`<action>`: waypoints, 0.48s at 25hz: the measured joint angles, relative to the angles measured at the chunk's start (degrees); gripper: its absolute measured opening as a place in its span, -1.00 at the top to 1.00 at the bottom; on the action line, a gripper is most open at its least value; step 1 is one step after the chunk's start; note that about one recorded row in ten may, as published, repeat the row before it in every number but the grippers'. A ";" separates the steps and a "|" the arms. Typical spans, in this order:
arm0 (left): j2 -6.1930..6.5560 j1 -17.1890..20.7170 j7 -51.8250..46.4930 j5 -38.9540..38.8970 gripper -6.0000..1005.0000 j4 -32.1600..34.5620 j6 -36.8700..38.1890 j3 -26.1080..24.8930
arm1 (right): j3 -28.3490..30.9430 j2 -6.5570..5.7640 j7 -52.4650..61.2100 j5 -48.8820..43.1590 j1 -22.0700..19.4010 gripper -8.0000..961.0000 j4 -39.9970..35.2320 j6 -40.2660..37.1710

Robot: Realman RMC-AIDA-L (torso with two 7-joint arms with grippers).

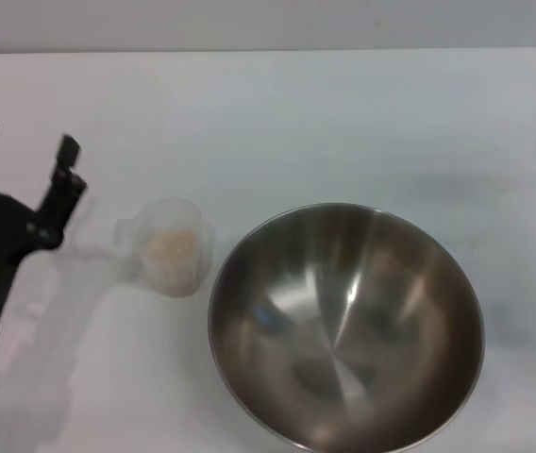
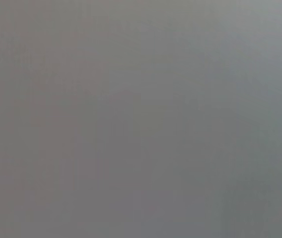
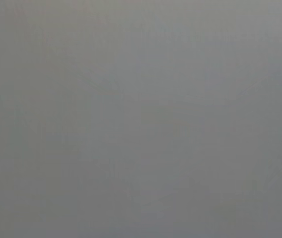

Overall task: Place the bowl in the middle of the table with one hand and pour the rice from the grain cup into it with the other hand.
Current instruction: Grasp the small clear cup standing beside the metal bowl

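Next, my left gripper closes on the grain cup's little handle (image 1: 125,232), pointing away from the bowl.
A large stainless-steel bowl (image 1: 346,326) sits upright on the white table (image 1: 343,123), low and right of centre in the head view; its shiny inside holds nothing. Just left of the bowl stands the small clear grain cup (image 1: 174,247), with pale rice (image 1: 172,251) inside and its little handle pointing left. My left gripper (image 1: 25,136) is at the far left, open, its two black fingers spread and nothing between them, a short way left of the cup. The right gripper is out of view. Both wrist views show only plain grey.
The table's far edge (image 1: 268,51) runs along the top of the head view. The bowl's rim reaches close to the bottom border.
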 joint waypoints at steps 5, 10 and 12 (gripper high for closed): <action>-0.08 1.98 -0.01 0.01 -0.50 0.07 -4.37 2.98 | 1.39 -0.21 0.13 0.11 0.93 0.11 3.48 0.35; -0.18 2.50 -0.97 -0.12 -0.50 -0.27 -9.87 4.15 | 2.33 -0.38 0.35 0.16 2.05 0.11 4.75 1.28; -0.18 2.51 -1.89 -0.23 -0.50 -0.28 -11.49 4.30 | 2.35 -0.43 0.34 0.03 2.40 0.11 4.81 1.47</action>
